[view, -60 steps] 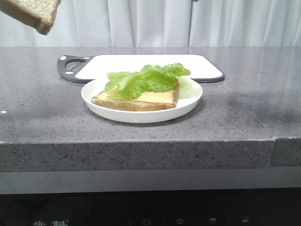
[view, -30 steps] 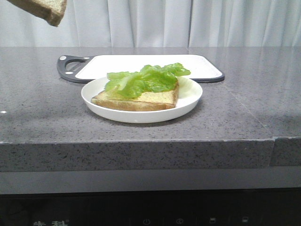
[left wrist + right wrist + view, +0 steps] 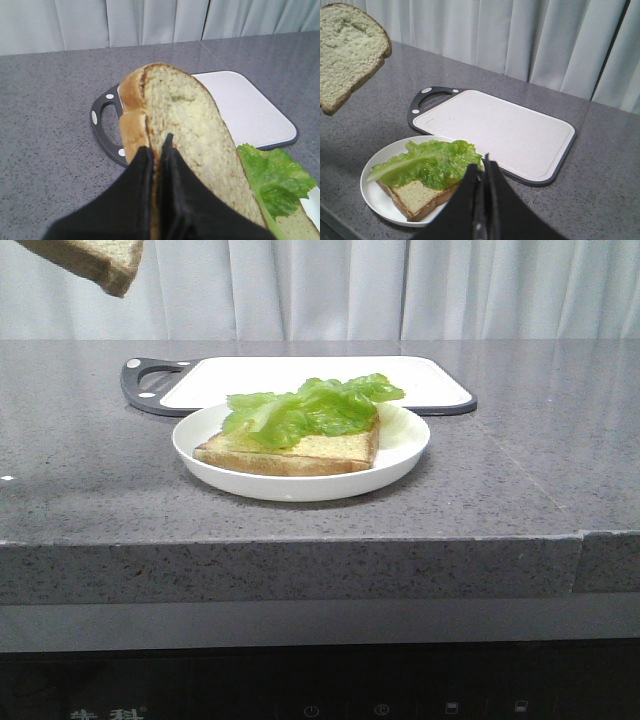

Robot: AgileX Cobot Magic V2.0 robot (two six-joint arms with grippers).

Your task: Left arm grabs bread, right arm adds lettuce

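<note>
The robot's left gripper needs to release the slice of bread on top of the green lettuce (image 3: 292,386) (image 3: 278,179) on the white plate.
A slice of bread (image 3: 185,120) hangs in the air, pinched at its crust edge by my left gripper (image 3: 157,150); it shows at the front view's top left corner (image 3: 105,260) and in the right wrist view (image 3: 347,50). A second slice (image 3: 300,452) lies flat on the white plate (image 3: 300,485), with the green lettuce (image 3: 310,405) spread over it. In the right wrist view the lettuce (image 3: 427,162) covers most of that slice (image 3: 415,197). My right gripper (image 3: 484,167) is shut with nothing between its fingers, above the plate's edge.
A white cutting board (image 3: 320,380) with a dark rim and handle (image 3: 145,385) lies behind the plate on the grey stone counter (image 3: 520,470). The counter's front edge (image 3: 300,540) runs just before the plate. Pale curtains hang behind.
The held bread slice has risen slightly and shifted a little to the right in the front view since a second ago, then stayed still. Plate, lower slice and lettuce have not moved.
</note>
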